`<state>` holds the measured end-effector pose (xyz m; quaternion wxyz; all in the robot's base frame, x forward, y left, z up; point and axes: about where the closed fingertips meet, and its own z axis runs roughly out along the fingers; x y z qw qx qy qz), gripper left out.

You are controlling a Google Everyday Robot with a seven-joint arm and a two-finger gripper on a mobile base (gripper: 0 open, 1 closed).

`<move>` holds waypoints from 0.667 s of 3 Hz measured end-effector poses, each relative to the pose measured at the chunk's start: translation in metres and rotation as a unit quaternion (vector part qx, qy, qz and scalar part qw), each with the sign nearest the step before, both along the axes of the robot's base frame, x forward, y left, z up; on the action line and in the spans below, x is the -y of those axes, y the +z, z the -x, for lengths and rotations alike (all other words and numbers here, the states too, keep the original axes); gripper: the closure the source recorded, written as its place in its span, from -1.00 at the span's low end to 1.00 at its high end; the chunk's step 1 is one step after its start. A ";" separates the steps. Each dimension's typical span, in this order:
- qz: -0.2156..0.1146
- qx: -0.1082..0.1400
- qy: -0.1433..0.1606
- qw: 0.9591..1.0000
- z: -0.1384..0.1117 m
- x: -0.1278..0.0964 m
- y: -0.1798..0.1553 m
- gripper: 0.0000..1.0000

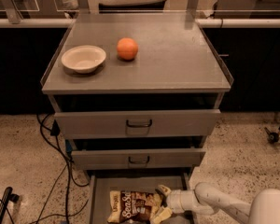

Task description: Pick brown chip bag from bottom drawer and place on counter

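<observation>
Next, my gripper closes on the arm-side end (155, 201) of the brown chip bag in the bottom drawer, so that it pinches the bag between its cream fingers.
The brown chip bag (130, 207) lies flat in the open bottom drawer (97, 195) at the lower edge of the camera view, its white "Sea Salt" lettering facing up. My gripper (160, 203) reaches in from the right on a white arm. Its cream fingers are spread, one at the bag's upper right corner and one at its lower right edge, with the bag's right end between them. The counter (172, 55) is the grey top of the cabinet above.
A cream bowl (83, 58) and an orange (127, 48) sit on the left half of the counter. Two upper drawers (138, 123) with dark handles are shut above the bottom drawer. Black cables (56, 171) trail on the floor at the left.
</observation>
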<state>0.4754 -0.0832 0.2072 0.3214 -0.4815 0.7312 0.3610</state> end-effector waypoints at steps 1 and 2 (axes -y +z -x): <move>0.006 -0.030 -0.007 1.000 0.006 -0.014 -0.020 -1.00; 0.042 -0.056 -0.009 0.997 0.004 -0.030 -0.046 -1.00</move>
